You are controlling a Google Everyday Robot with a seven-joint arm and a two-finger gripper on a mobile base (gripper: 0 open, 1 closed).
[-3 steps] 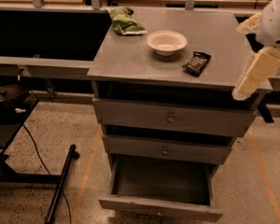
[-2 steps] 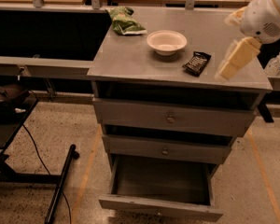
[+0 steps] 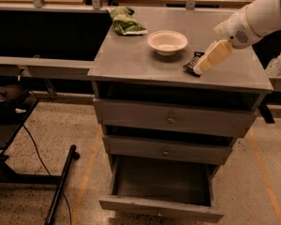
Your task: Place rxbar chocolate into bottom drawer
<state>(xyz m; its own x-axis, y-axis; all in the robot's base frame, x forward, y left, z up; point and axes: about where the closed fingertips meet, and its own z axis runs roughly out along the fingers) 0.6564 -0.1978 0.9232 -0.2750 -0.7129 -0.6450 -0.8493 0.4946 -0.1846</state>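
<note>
Next, the gripper closes on the middle of the rxbar chocolate (image 3: 194, 63), which lies next to the white bowl on the cabinet top.
The rxbar chocolate (image 3: 193, 60), a small black-wrapped bar, lies flat on the grey cabinet top (image 3: 131, 60), just right of the white bowl (image 3: 167, 41). My gripper (image 3: 199, 69) comes in from the upper right on a white arm and sits right at the bar's right side, covering part of it. I cannot tell whether it touches the bar. The bottom drawer (image 3: 161, 209) is pulled open below the two shut drawers with round knobs, and its inside looks empty.
A green snack bag (image 3: 125, 21) lies at the back left of the cabinet top. A clear bottle (image 3: 275, 64) stands on a ledge to the right. A black stand with a cable (image 3: 61, 182) lies on the floor at left.
The arm has swung left and down, from off the cabinet's right edge to right beside the bar. The bar, the bowl and the drawers have not moved.
</note>
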